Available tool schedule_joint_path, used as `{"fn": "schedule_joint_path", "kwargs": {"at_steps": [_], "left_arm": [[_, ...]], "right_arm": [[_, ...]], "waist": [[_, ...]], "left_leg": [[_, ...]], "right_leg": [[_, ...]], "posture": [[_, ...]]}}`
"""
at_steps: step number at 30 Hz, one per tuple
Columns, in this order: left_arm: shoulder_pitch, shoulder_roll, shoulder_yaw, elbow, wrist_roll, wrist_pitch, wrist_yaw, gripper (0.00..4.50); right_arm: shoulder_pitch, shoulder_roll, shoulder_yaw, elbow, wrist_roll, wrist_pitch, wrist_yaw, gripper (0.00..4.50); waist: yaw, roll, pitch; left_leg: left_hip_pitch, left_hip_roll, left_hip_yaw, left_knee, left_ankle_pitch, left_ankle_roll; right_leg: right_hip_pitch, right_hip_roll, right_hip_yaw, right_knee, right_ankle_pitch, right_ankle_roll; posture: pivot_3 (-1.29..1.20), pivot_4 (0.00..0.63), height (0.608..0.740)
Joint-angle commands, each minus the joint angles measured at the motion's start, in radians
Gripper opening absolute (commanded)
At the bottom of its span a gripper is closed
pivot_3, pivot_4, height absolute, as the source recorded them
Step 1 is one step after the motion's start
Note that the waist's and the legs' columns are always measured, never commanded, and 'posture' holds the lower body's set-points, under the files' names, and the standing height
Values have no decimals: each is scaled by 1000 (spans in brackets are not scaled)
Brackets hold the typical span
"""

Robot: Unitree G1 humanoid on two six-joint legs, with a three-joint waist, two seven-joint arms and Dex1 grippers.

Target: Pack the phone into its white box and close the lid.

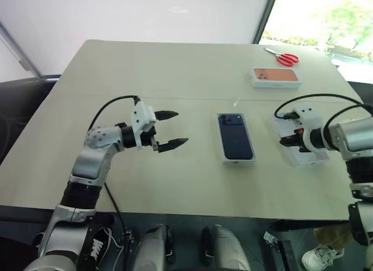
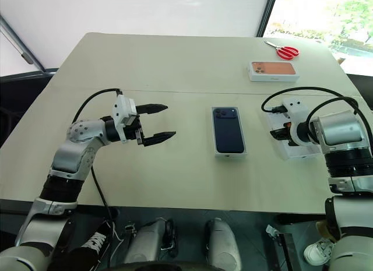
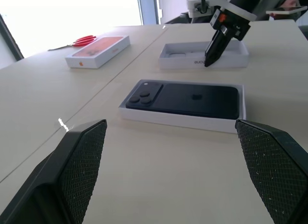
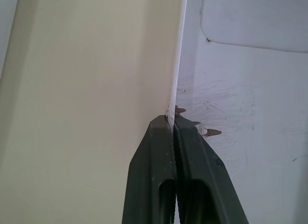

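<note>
My right gripper has the white lid. It will let go of it along the phone box's long edge (image 1: 222, 132) that faces my left gripper.
The dark navy phone (image 1: 236, 136) lies face down inside the shallow white box (image 1: 238, 161) at the table's middle, its camera cluster at the far corner. To its right the white lid (image 1: 304, 158) rests open side up. My right gripper (image 1: 285, 141) points down at the lid's near-left wall and is shut on that thin wall (image 4: 176, 79), as the right wrist view shows. My left gripper (image 1: 173, 130) hovers left of the phone, pointing toward it, open with nothing between its fingers. The left wrist view shows the phone (image 3: 192, 98) in the box and the lid (image 3: 190, 63) behind it.
A white box with an orange phone picture (image 1: 275, 76) lies at the far right of the table (image 1: 163, 73). Red-handled scissors (image 1: 284, 57) lie beyond it near the far edge. A seam runs across the tabletop behind the phone.
</note>
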Motion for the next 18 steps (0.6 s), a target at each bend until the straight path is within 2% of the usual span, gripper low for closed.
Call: {"fn": "schedule_joint_path", "kwargs": {"at_steps": [1, 5, 7, 9, 12, 14, 18], "left_arm": [[-5, 12, 11, -20, -2, -5, 7, 4500], [-9, 13, 22, -9, -2, -4, 24, 4500], [-13, 16, 30, -4, -6, 4, 30, 4500], [-22, 17, 39, 3, -13, 11, 39, 4500], [-41, 13, 60, 21, -18, 22, 66, 4500], [-47, 11, 65, 29, -16, 23, 78, 4500], [-44, 1, 71, 16, -12, 28, 113, 4500]], "right_arm": [[-97, 52, -94, 12, 32, 13, -35, 53], [-241, 182, -326, 75, 127, 40, -100, 53], [-336, 261, -505, 122, 198, 142, -132, 53], [-370, 325, -609, 106, 257, 216, -140, 53], [-356, 478, -749, 47, 340, 306, -179, 53], [-332, 551, -794, 17, 393, 322, -221, 53], [-200, 738, -780, -129, 561, 324, -283, 53]], "waist": [[-5, 0, 0], [-5, 1, 0], [-3, 1, 0], [1, 1, 0], [1, 0, 0], [-1, 0, -1], [-1, 1, -1]], "left_leg": [[0, 0, 0, 0, 0, 0], [0, 1, 0, 0, 1, -1], [0, 2, 0, 0, 1, -1], [0, 2, 0, 0, 1, -1], [0, 2, 0, 0, 0, -1], [0, 1, 0, 0, 0, -1], [-1, 1, 0, -1, 0, -1]], "right_leg": [[0, 0, 0, 0, 0, 0], [-1, 2, 0, 1, 0, 0], [-1, 2, 0, 1, 0, 0], [-1, 2, 0, 1, 0, 0], [0, 2, 0, 0, 0, 0], [0, 1, 0, 1, 0, 0], [-1, 1, 0, 1, 0, 0]], "posture": [[0, 150, 738], [0, 150, 738], [0, 150, 738], [0, 150, 738], [0, 150, 738], [0, 150, 738], [0, 150, 738]]}}
